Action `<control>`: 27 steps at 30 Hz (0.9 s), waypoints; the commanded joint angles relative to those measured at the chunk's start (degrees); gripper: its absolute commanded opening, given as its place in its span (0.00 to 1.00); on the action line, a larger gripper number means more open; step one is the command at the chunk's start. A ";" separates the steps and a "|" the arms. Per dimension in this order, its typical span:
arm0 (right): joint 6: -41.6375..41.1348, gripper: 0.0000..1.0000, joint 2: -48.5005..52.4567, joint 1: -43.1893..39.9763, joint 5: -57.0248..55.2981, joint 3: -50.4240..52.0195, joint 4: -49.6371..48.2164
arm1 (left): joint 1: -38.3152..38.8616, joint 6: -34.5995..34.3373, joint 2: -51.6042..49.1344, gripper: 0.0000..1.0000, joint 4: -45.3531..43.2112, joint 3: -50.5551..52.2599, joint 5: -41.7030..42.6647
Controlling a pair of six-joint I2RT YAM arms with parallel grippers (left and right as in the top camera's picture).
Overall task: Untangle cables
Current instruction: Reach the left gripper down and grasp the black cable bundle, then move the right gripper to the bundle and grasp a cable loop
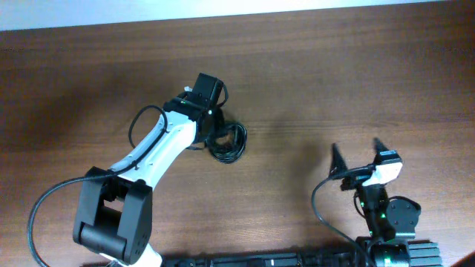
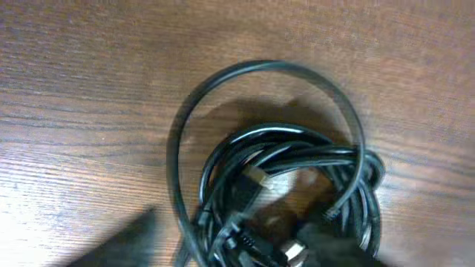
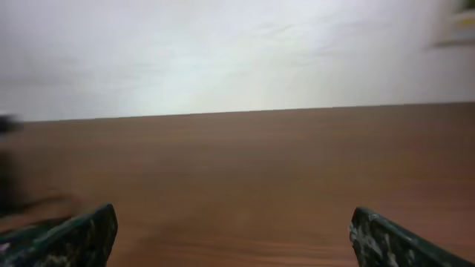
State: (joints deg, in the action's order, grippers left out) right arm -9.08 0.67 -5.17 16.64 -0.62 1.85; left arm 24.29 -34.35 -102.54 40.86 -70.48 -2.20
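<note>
I need to take the bundle's side (image 2: 213, 172) with my left gripper and lift it to my right gripper before untangling, since the plugs are tucked among the coils.
The cables (image 1: 230, 142) lie as one fist-sized black tangle on the wooden table, just right of my left wrist. In the left wrist view the cables (image 2: 297, 152) lie in the lower middle of the frame: one wide loop arches over a knot of coils, with a small metallic plug tip (image 2: 256, 176) in the middle and a silvery connector (image 2: 297, 252) at the bottom. My left gripper (image 2: 230, 252) hangs right over the tangle, its blurred fingers apart on either side of the lower coils. My right gripper (image 1: 357, 152) is open and empty at the front right, far from the cables; it also shows in the right wrist view (image 3: 234, 237).
The brown wooden table (image 1: 356, 74) stretches in all directions around the tangle. Thicker black wires run along my left arm (image 1: 141, 119) and beside my right arm (image 1: 319, 200). A pale wall borders the table's far edge (image 3: 237, 111).
</note>
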 commanded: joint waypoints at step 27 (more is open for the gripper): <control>-24.46 0.98 61.09 0.35 43.39 -19.21 -11.82 | -1.95 48.24 -11.43 0.00 -4.24 -1.64 14.03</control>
State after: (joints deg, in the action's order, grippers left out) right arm -31.46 54.94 -5.15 55.37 -18.96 -7.51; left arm 22.15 15.03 -111.31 36.34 -72.23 10.59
